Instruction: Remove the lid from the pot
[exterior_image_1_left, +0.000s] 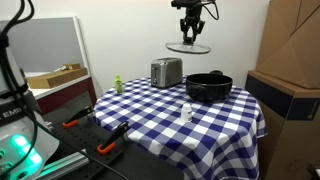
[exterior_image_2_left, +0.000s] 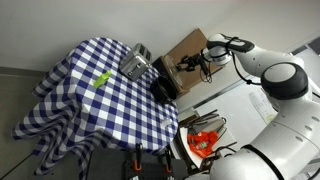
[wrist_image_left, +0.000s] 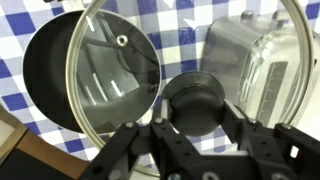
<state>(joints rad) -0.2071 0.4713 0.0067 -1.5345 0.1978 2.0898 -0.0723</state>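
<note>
The robot's gripper will release the glass lid on the checked tablecloth (exterior_image_1_left: 157, 105) between the silver toaster and the small white bottle. The lid is now high above the table.
My gripper (exterior_image_1_left: 190, 28) is shut on the small black knob (wrist_image_left: 195, 98) of the glass lid (exterior_image_1_left: 188, 47) and holds it high in the air, well above the table. In the wrist view the lid's glass (wrist_image_left: 120, 70) and metal rim fill the frame, with the knob clamped between my fingers (wrist_image_left: 195, 110). The wide black pot (exterior_image_1_left: 208, 86) stands open on the blue checked tablecloth (exterior_image_1_left: 160, 120), below and slightly to the right of the lid. The pot also shows in the wrist view (wrist_image_left: 45, 70) and in an exterior view (exterior_image_2_left: 163, 88).
A silver toaster (exterior_image_1_left: 166, 72) stands beside the pot, and shows through the glass (wrist_image_left: 245, 55). A small white bottle (exterior_image_1_left: 186, 113) and a green object (exterior_image_1_left: 117, 84) stand on the cloth. Cardboard boxes (exterior_image_1_left: 295, 40) rise at one side. Orange-handled tools (exterior_image_1_left: 110, 146) lie on a lower surface.
</note>
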